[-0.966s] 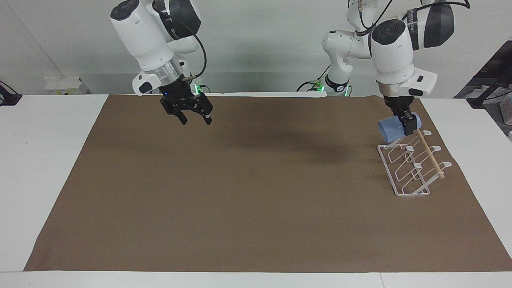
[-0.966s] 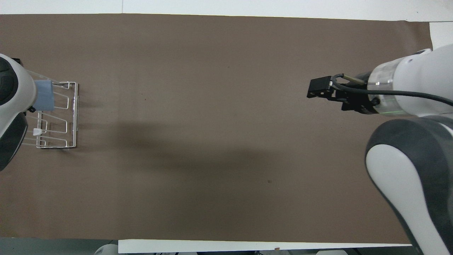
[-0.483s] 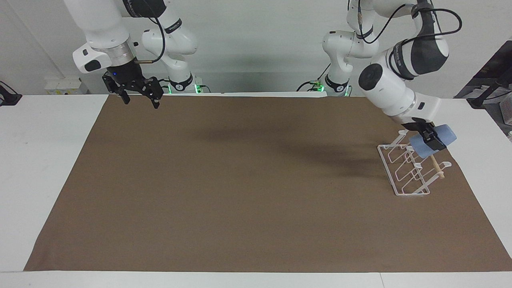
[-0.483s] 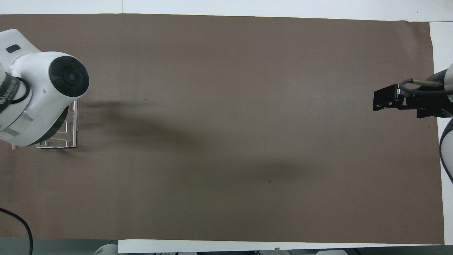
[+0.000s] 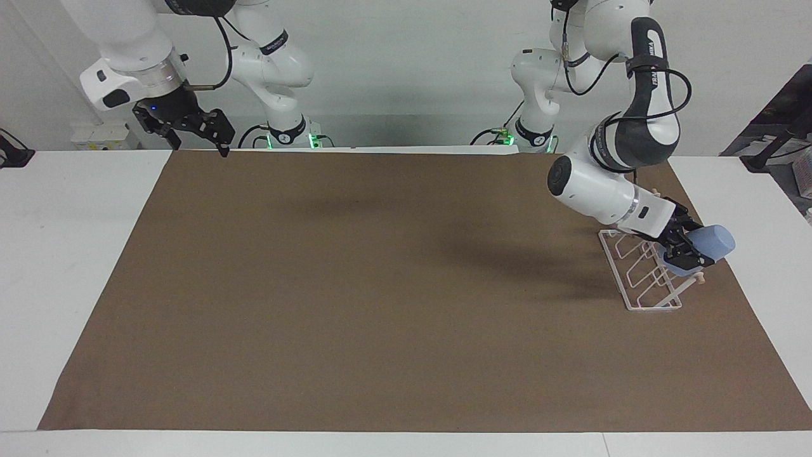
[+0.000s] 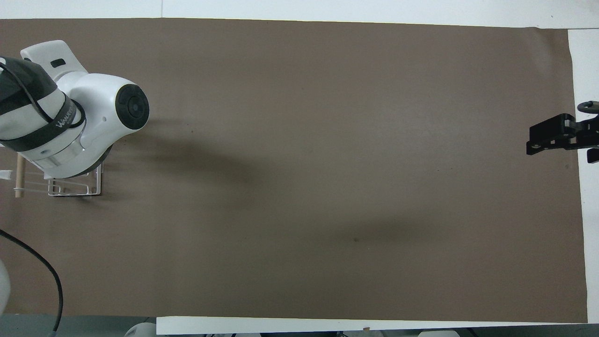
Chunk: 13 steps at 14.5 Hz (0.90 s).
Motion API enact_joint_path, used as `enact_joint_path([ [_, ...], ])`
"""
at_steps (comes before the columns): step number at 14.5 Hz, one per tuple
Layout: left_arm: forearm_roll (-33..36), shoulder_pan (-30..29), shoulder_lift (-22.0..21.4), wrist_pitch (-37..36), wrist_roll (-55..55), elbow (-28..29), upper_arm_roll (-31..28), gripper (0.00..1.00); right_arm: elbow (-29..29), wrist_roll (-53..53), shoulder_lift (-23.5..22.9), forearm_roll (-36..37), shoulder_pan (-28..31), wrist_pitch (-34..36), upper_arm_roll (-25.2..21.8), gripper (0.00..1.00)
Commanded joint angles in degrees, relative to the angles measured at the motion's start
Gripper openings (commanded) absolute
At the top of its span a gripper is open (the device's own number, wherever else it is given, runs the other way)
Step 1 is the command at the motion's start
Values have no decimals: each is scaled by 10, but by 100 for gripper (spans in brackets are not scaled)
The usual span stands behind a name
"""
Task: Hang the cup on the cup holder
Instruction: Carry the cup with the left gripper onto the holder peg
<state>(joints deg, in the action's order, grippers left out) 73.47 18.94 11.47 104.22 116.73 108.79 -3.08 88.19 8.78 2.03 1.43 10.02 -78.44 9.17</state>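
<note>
Next, my left gripper releases the light-blue cup on the far end of the white wire cup holder point(image 6: 70, 113).
The light-blue cup point(image 5: 712, 245) is held tilted on its side in my left gripper point(image 5: 684, 252), which is shut on it. The cup is at the top of the white wire cup holder point(image 5: 636, 280), by the end of its wooden dowel farther from the robots. I cannot tell whether the cup sits on a prong. In the overhead view the left arm hides the cup and gripper; only a corner of the cup holder point(image 6: 75, 189) and the dowel point(image 6: 18, 174) show. My right gripper point(image 5: 196, 136) is open and empty, waiting over the mat's edge at its own end, and also shows in the overhead view point(image 6: 536, 140).
A brown mat point(image 5: 380, 285) covers most of the white table point(image 5: 63, 222). The cup holder stands on the mat near its edge at the left arm's end. A black cable point(image 6: 47, 276) hangs at the left arm's near corner.
My left gripper has lowered and swung the cup along the dowel away from the robots, down to the cup holder's top. My right gripper has pulled back toward its own end of the table.
</note>
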Motion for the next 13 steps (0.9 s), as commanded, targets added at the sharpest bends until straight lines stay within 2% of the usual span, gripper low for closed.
enact_joint_path([
  [1, 12, -4, 7, -9, -3, 4, 5, 37, -14, -10, -11, -1, 3, 15, 4, 99],
  [6, 9, -3, 22, -7, -1, 14, 6, 38, -14, -30, -10, 5, 19, 20, 2, 99],
  [7, 8, -3, 25, -7, -1, 14, 6, 38, -15, -31, -14, 8, 13, 21, 1, 99],
  [10, 2, 2, 28, -7, 4, 20, 7, 39, -17, -31, -24, 8, -43, 22, -60, 99],
  [13, 0, 3, 32, 3, 11, 24, 8, 41, -19, -32, -19, 10, -52, 22, -64, 99],
])
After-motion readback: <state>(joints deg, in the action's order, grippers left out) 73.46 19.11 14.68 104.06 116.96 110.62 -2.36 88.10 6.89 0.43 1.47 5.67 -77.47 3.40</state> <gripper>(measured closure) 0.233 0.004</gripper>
